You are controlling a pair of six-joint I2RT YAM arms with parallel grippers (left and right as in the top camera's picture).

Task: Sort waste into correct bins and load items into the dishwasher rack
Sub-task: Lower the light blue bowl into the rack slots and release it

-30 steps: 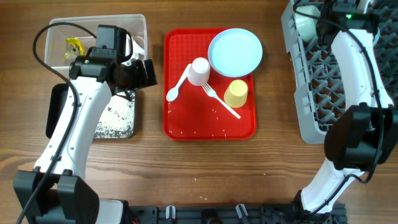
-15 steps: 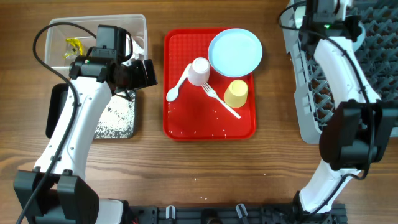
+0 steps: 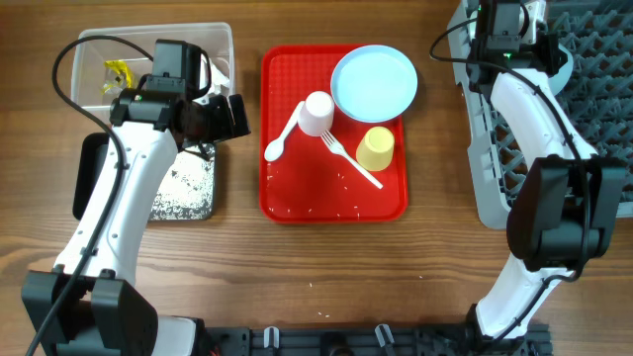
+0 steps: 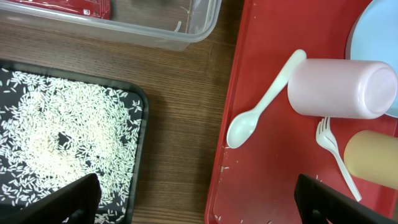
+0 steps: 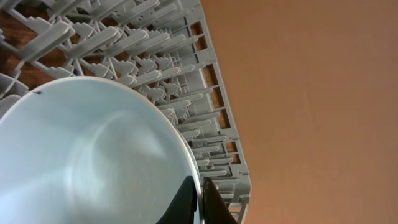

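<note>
Next, my right gripper releases the light-blue bowl onto the grey dishwasher rack's wires (image 3: 523, 79), over toward the end that is nearest to the red tray. The bowl is now held over the rack's pegs.
My right gripper (image 5: 200, 198) is shut on the rim of a light-blue bowl (image 5: 87, 155), held over the pegs of the grey dishwasher rack (image 5: 168, 62) at its far left end (image 3: 485, 148). From overhead the bowl shows partly, just right of the gripper. My left gripper (image 4: 199, 208) hangs open and empty over the wood between the black tray (image 4: 140, 143) of rice and the red tray (image 3: 297, 188). On the red tray lie a light-blue plate (image 3: 374, 81), a pink cup (image 3: 316, 114) standing upside down, a yellow cup (image 3: 376, 148), a white spoon (image 3: 282, 138) and a white fork (image 3: 351, 163).
The clear tub (image 3: 158, 40) at the back left holds a yellow wrapper (image 3: 119, 74). Loose rice grains (image 3: 326, 208) dot the red tray's front. A few more grains (image 3: 316, 287) lie on the wooden table near the front edge.
The right arm has swung left and toward the rack's far left corner with the bowl, which still shows partly from overhead. The left arm has not moved.
</note>
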